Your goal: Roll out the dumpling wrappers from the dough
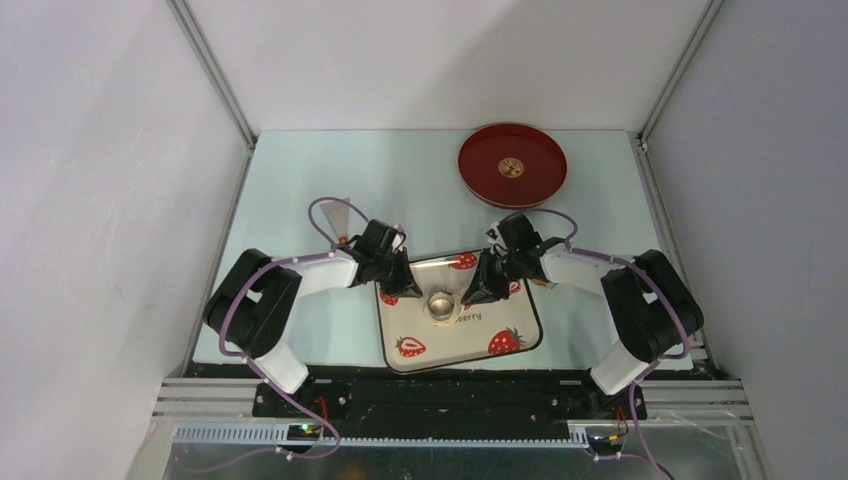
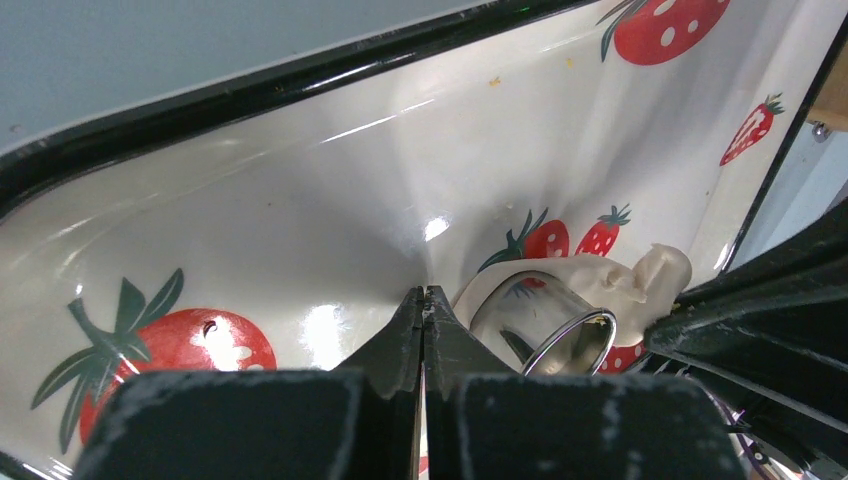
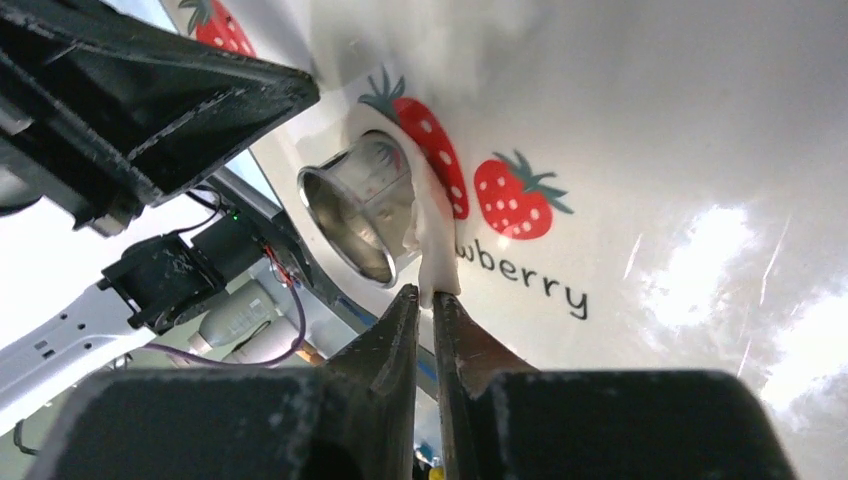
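Note:
The thin edge of the dough around the cutter is pinched in my right gripper, so I will open it, take a thicker fold (image 3: 431, 222) beside the cutter and peel it away.
The dough (image 2: 620, 275) is a thin cream-white sheet lying on the strawberry-patterned plate (image 1: 450, 345). A small steel ring cutter (image 1: 440, 305) stands on it. In the right wrist view the dough (image 3: 435, 240) runs from the cutter (image 3: 360, 210) down to my right gripper (image 3: 425, 292), whose tips are pinched on its edge. My left gripper (image 2: 424, 295) is shut with nothing in it, its tips on the plate just left of the cutter (image 2: 545, 325). No finished dumpling wrappers are in sight; the inside of the ring can be seen from above.
A round red tray (image 1: 513, 165) with a gold emblem lies at the back right of the pale table. The two arms meet over the plate from either side, with the right gripper's fingers (image 2: 760, 320) close beside the cutter.

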Controlling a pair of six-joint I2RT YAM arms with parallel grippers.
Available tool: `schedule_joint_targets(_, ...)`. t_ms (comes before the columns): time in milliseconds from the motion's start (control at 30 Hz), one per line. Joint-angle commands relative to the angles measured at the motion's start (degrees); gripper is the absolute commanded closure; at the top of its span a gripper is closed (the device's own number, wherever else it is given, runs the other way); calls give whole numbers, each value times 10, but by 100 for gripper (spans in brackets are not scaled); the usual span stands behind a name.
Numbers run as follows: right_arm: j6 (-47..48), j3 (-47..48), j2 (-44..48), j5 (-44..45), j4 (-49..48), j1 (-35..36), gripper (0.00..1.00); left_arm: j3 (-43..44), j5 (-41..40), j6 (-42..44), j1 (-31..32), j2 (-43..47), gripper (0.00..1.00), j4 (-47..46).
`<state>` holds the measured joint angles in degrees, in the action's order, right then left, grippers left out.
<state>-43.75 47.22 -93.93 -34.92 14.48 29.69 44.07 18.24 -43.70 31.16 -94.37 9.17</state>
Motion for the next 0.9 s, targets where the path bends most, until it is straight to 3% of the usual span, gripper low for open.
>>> schedule_joint_targets(0, 14, 10, 40, 22, 26, 5, 83, -27, -89, 28, -2, -40, 100, 71)
schedule_joint_targets(33, 17, 10, 47, 29, 39, 5, 82, -27, -88, 28, -2, -40, 100, 71)
schedule_joint_targets(67, 22, 10, 50, 44, 45, 4, 72, -27, -88, 28, -2, -40, 100, 71)
schedule_joint_targets(200, 35, 10, 60, 74, 76, -1, 54, -27, -88, 28, -1, -39, 100, 71)
schedule_joint_targets(367, 54, 10, 50, 93, 94, -11, 42, -27, -88, 28, -1, -40, 100, 71)
schedule_joint_targets(533, 60, 12, 21, 81, 69, -19, 43, -27, -88, 29, -1, -40, 100, 71)
schedule_joint_targets(867, 75, 85, -87, 54, 62, -23, 54, -26, -87, 30, -2, -41, 100, 71)
